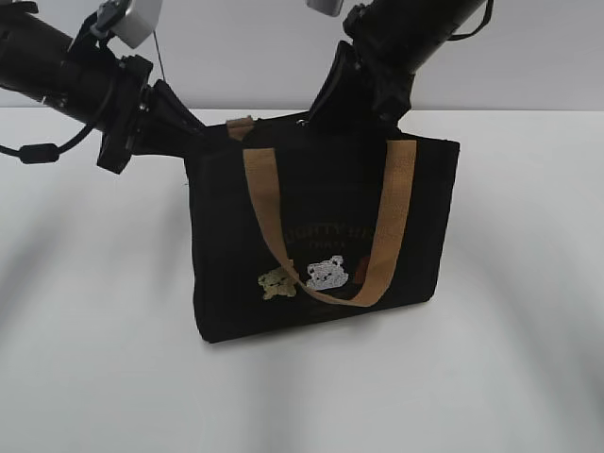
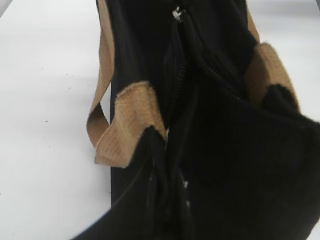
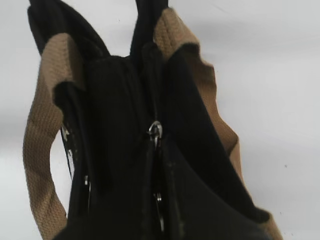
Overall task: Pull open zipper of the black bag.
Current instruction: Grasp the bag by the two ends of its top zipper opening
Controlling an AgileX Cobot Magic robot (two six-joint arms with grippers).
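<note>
Next, my right gripper lets go of the pull tab at the black bag's top end (image 1: 424,133) farthest from my left gripper.
The black bag (image 1: 321,236) stands upright on the white table with one tan handle (image 1: 267,203) hanging down the front and the other down the back. Its zipper (image 2: 176,75) runs along the top edge. The small silvery pull tab (image 3: 155,131) sits about mid-length, and it also shows far off in the left wrist view as the pull tab (image 2: 176,14). My right gripper (image 3: 156,145) comes down on the bag's top (image 1: 319,115) and is shut, its dark fingers pinched together right at the pull tab. My left gripper (image 1: 195,142) is shut on the fabric at the bag's left end (image 2: 167,150).
The white table (image 1: 94,359) lies all round the bag. A tan strap end (image 2: 131,122) sticks up beside the left gripper's fingers. Both black arms reach in from the top corners above the bag.
</note>
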